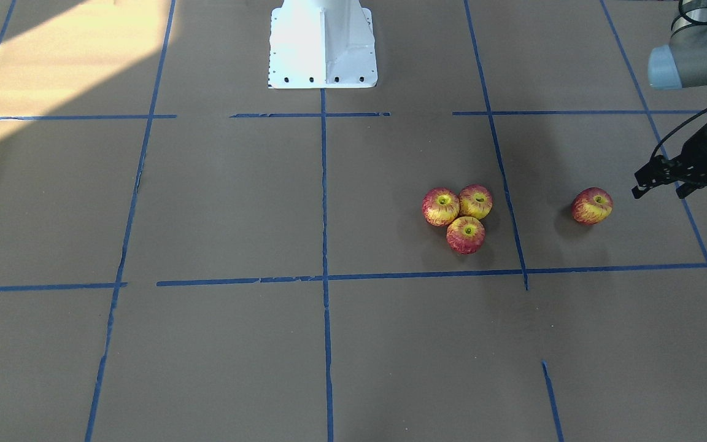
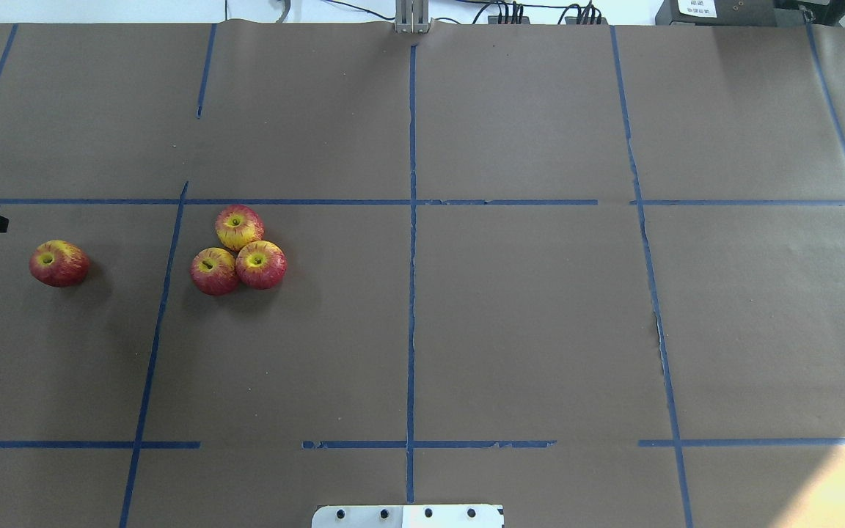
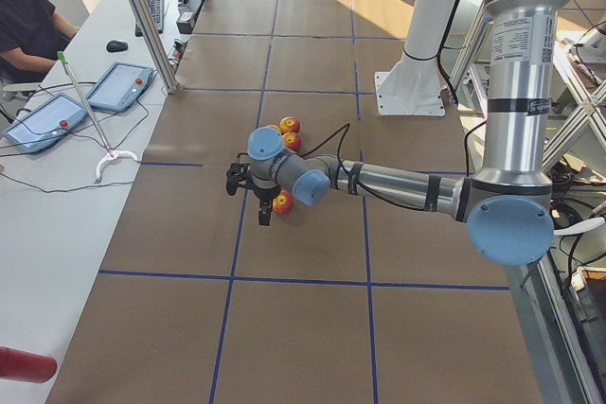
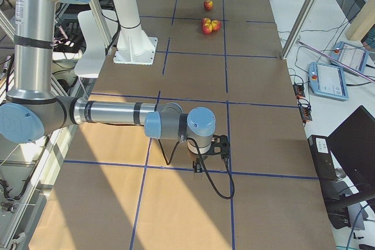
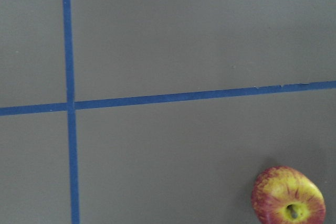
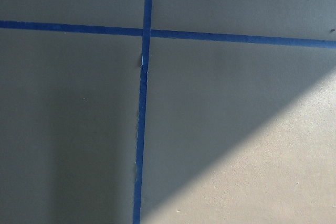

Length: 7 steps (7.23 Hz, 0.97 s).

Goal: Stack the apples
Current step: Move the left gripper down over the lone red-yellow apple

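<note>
The other apples already sit together in a group, so next my left gripper closes around the sides of the lone apple (image 1: 592, 206) (image 5: 288, 199).
Three apples sit touching in a cluster on the brown table: one (image 1: 441, 206), one (image 1: 475, 201) and one (image 1: 466, 234); the cluster also shows in the overhead view (image 2: 239, 226). A fourth apple (image 1: 591, 205) lies alone toward my left side, also in the overhead view (image 2: 59, 262) and at the lower right of the left wrist view (image 5: 289, 196). My left gripper (image 1: 658, 191) hovers beside the lone apple, open and empty. My right gripper (image 4: 211, 150) is far from the apples over bare table; I cannot tell whether it is open or shut.
The white robot base (image 1: 323, 43) stands at the table's middle edge. Blue tape lines (image 2: 411, 257) mark a grid on the brown paper. A side desk with tablets (image 3: 118, 82) and a metal post (image 3: 142, 16) stand along the table's long side, across from the robot base.
</note>
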{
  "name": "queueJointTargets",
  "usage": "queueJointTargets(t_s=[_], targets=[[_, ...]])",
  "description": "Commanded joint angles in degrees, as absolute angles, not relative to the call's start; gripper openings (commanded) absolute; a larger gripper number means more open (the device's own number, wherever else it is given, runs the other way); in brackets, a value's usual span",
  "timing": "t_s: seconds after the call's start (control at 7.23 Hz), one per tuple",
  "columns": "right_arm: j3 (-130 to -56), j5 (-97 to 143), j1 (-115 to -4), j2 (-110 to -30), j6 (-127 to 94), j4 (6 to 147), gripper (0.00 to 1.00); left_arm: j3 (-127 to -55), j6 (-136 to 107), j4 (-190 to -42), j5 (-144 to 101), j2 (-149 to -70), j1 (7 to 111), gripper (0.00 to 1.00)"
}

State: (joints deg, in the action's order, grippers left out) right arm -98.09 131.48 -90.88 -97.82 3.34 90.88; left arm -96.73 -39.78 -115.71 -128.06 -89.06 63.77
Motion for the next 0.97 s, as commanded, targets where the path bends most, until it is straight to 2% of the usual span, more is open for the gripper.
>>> queueJointTargets(t_s=[0.0,0.83], targets=[[-98.09,131.48,-90.88,-97.82,3.34,90.88,1.00,-96.24,-45.35,-118.91,-126.74,-89.03,60.03,1.00],[-98.09,131.48,-90.88,-97.82,3.34,90.88,1.00,-92.20,-47.02,-119.53,-126.83,-91.49,55.90,1.00]])
